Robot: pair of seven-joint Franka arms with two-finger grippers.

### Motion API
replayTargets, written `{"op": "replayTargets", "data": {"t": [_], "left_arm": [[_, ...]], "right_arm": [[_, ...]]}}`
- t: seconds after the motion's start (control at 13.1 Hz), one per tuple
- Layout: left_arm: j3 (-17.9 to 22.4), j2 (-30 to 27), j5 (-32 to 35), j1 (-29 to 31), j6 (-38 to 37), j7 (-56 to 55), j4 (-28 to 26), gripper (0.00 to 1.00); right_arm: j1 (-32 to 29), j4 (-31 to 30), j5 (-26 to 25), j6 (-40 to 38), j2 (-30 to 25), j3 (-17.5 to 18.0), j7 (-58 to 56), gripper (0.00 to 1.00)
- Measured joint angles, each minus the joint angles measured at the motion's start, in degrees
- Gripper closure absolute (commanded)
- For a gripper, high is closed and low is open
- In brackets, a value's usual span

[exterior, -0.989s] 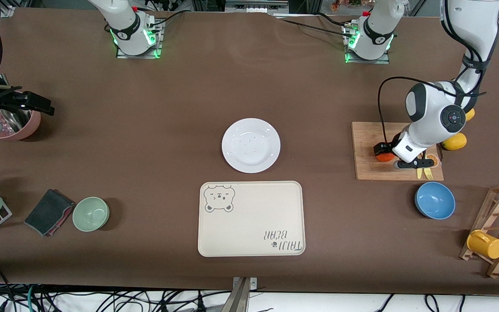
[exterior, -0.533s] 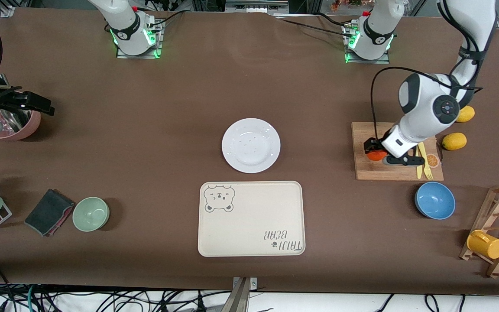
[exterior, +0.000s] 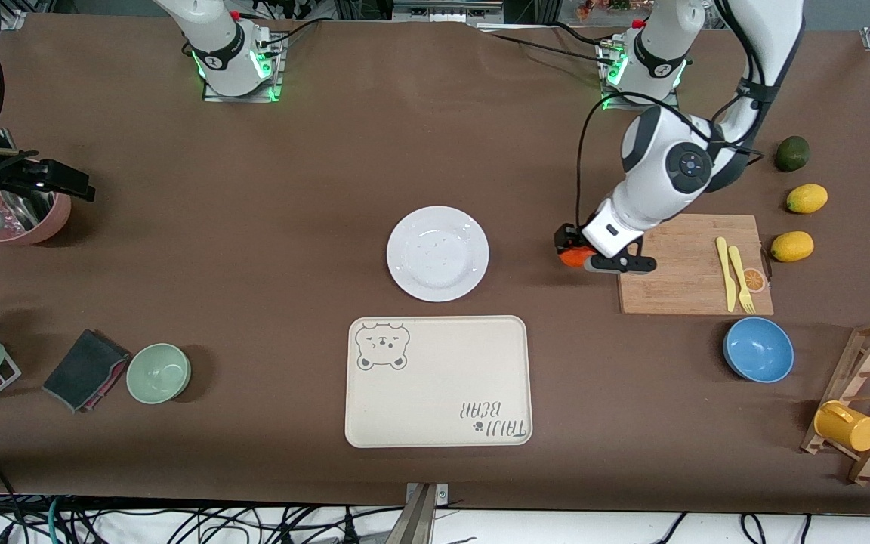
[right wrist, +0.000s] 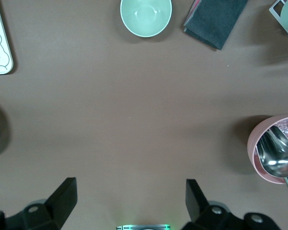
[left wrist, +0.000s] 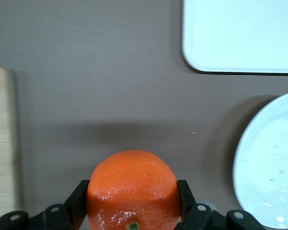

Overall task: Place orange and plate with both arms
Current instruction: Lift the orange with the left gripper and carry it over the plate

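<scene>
The robot's left gripper needs to release the orange on the middle of the empty white plate [exterior: 442,261]. The orange is still held over the brown table.
The orange [exterior: 572,257] is gripped between the fingers of my left gripper [exterior: 578,255], held over the brown table between the wooden cutting board [exterior: 695,264] and the white plate [exterior: 437,253]. In the left wrist view the orange [left wrist: 132,191] fills the jaws, and the plate's rim [left wrist: 273,167] shows close by. The plate is empty and lies on the table just farther from the front camera than the cream bear-print tray [exterior: 439,381]. My right gripper [right wrist: 129,191] is open and empty, waiting high over the right arm's end of the table [exterior: 65,181].
A yellow knife and fork lie on the cutting board. Two lemons [exterior: 791,246] and a dark green fruit [exterior: 791,153] lie beside it. A blue bowl [exterior: 758,349], mug rack [exterior: 865,400], green bowl [exterior: 158,372], dark cloth [exterior: 86,370] and pink cup with spoon [exterior: 20,215] stand around.
My left gripper has carried the orange off the cutting board and toward the plate. The right arm has not moved.
</scene>
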Motion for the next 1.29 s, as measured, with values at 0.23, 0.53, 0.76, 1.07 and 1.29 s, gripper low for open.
{"op": "replayTargets", "data": {"t": [0.23, 0.53, 0.76, 1.07, 1.29], "left_arm": [[-0.87, 3.29, -1.03, -4.66, 2.55, -6.66, 2.11, 0.91], [-1.01, 10.14, -1.03, -12.09, 3.72, -16.95, 10.11, 0.91], [-0.79, 13.71, -1.03, -14.34, 3.73, -18.21, 14.87, 0.91], [0.98, 17.06, -1.03, -17.14, 3.72, -19.02, 18.95, 0.91], [2.95, 19.37, -1.03, -21.15, 3.73, -22.67, 20.6, 0.9]], "right_arm": [[0.0, 0.0, 0.0, 0.0, 0.01, 0.0, 0.0, 0.0], [-0.01, 0.0, 0.0, -0.03, 0.01, 0.0, 0.0, 0.0], [-0.01, -0.01, 0.0, -0.05, 0.01, 0.0, 0.0, 0.0], [-0.01, -0.01, 0.0, -0.06, 0.01, 0.0, 0.0, 0.0], [-0.01, -0.01, 0.0, -0.07, 0.02, 0.0, 0.0, 0.0]]}}
